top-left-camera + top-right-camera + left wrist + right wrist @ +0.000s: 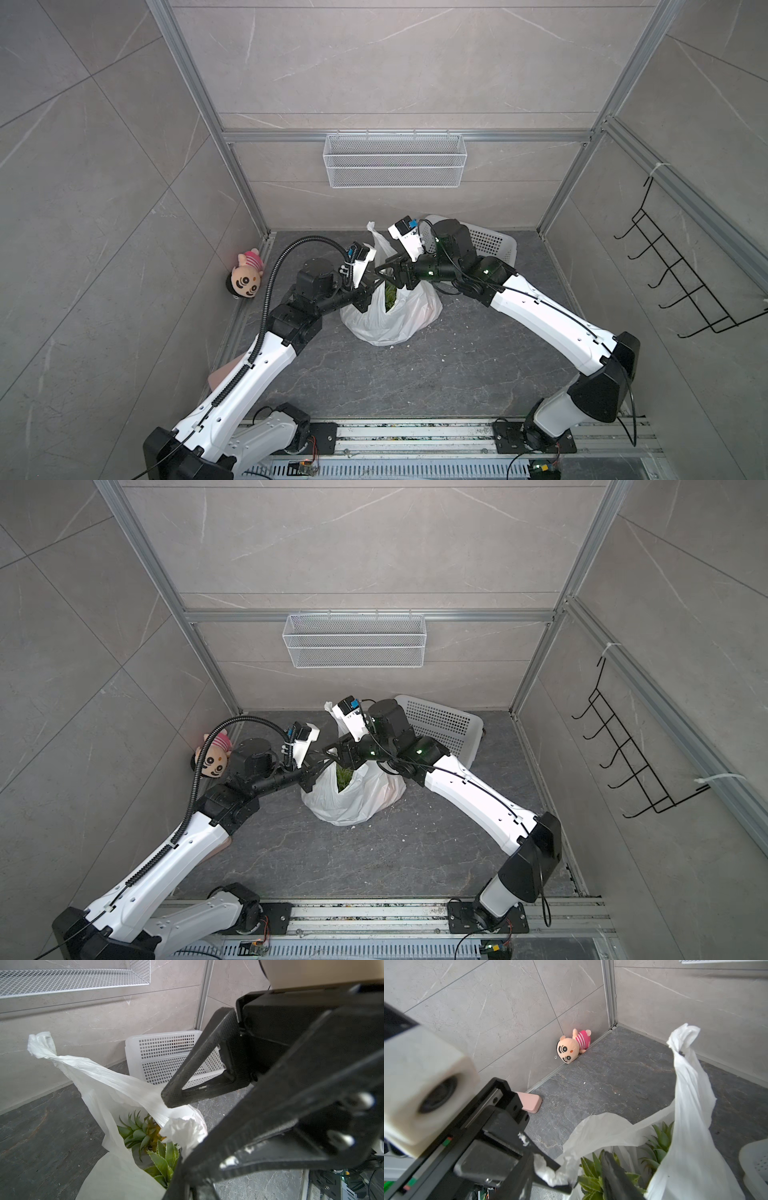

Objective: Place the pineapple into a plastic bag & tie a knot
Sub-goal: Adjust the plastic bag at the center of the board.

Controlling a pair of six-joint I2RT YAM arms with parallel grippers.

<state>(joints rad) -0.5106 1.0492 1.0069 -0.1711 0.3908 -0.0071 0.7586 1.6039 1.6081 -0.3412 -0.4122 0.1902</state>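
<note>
Next, my left gripper takes the handle nearer the bag's opening (570,1160), as it holds the bag's handle at its short bunched end, so that a long tail is left to tie.
The white plastic bag (390,320) stands on the dark floor in both top views (353,800). Two pineapples are inside it, and their green crowns (145,1136) show at the mouth. My left gripper (562,1182) is shut on the bunched end of one handle strip (550,1174), just above the mouth (374,284). The other handle strip (93,1072) rises twisted toward the back wall. My right gripper (384,272) meets the left one over the bag. Its jaws stand apart, and both fingertips are clear of that long strip. The knot is out of view.
A white perforated basket (486,245) lies tilted behind the right arm. A plush toy (245,276) rests against the left wall, and a pink block (529,1102) lies nearer the front. A mesh shelf (395,160) hangs on the back wall and a black hook rack (685,266) on the right wall.
</note>
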